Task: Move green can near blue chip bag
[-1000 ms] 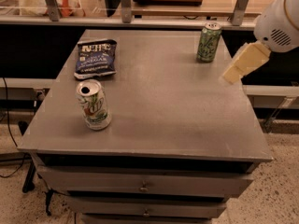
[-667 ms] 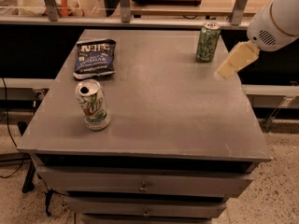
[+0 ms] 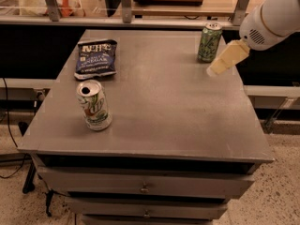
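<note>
Next, my gripper closes on the upper half [image 3: 211,38] of the green can, under the can's silver top.
The green can [image 3: 209,42] stands upright at the far right of the grey tabletop [image 3: 154,93], green all over with pale squiggles and a silver top. The blue chip bag [image 3: 96,58] lies flat at the far left, dark blue with white lettering. My gripper [image 3: 227,59] comes in from the upper right on a white arm; its pale fingers hang just right of and slightly in front of the green can, close to it.
A mostly white can with a green-and-red logo [image 3: 94,105] stands near the front left. The table has drawers [image 3: 145,187] below. A shelf with rails [image 3: 140,13] runs behind the table's far edge.
My gripper has moved left and a little farther back, closer to the green can. The cans and the bag have not moved.
</note>
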